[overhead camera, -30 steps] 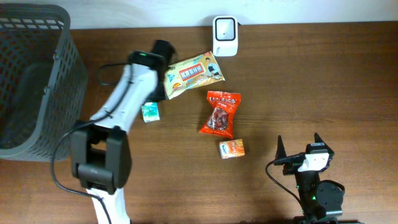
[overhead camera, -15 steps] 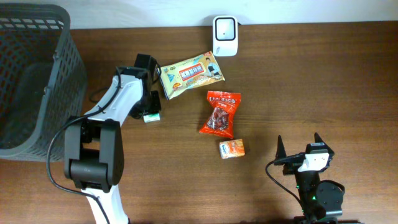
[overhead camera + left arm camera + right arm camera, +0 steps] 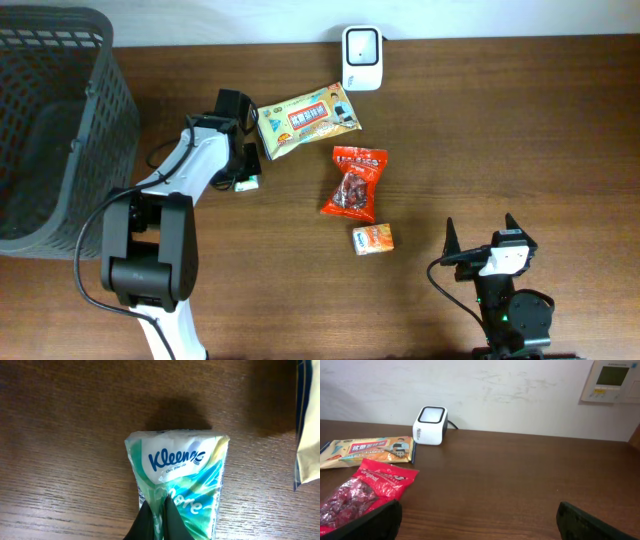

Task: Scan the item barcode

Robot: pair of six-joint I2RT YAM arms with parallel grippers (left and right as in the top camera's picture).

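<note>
I should release the Kleenex pack with my left gripper on the table (image 3: 293,181) between the yellow and red snack bags.
A small green-and-white Kleenex tissue pack (image 3: 177,467) lies on the brown table, left of centre (image 3: 250,183). My left gripper (image 3: 159,512) is shut on the pack's near end, its black fingers (image 3: 145,525) pinching the wrapper into a fold. In the overhead view the left gripper (image 3: 245,172) points down onto the pack. The white barcode scanner (image 3: 361,45) stands at the table's far edge, also in the right wrist view (image 3: 431,425). My right gripper (image 3: 480,232) rests at the front right, open and empty (image 3: 477,525).
A yellow snack bag (image 3: 305,118) lies just right of the left gripper. A red snack bag (image 3: 354,182) and a small orange box (image 3: 372,239) lie mid-table. A dark mesh basket (image 3: 50,130) fills the left side.
The left gripper moved off the yellow bag's edge, down onto the tissue pack, and shut on it. The right arm has not moved.
</note>
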